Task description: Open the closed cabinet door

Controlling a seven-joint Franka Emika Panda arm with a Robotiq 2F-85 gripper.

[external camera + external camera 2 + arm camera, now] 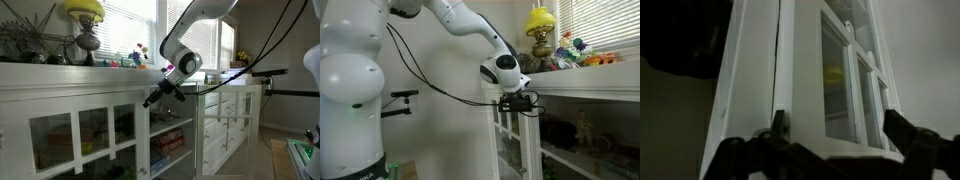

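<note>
Next, my gripper will stay open at the closed cabinet door's upper free corner (145, 94) (800, 122), just under the cabinet top, and pull the door open with the finger at its edge.
The closed cabinet door (85, 140) is wide and white, with glass panes in three columns and colourful items behind it. In an exterior view it appears nearly edge-on (515, 140). My gripper (152, 98) is at the door's upper corner, just under the cabinet top, also seen in an exterior view (518, 105). In the wrist view the door's white stile and panes (805, 90) fill the picture. My gripper (840, 128) is open, with its fingers spread on either side of the frame and nothing held. I cannot tell whether it touches the door.
The other white paned door (228, 125) stands swung out beside an opening with boxes (170, 142). A yellow lamp (85, 10) (542, 22), a metal vase (87, 42) and small toys (135, 60) sit on the cabinet top. A black stand (400, 97) is behind the arm.
</note>
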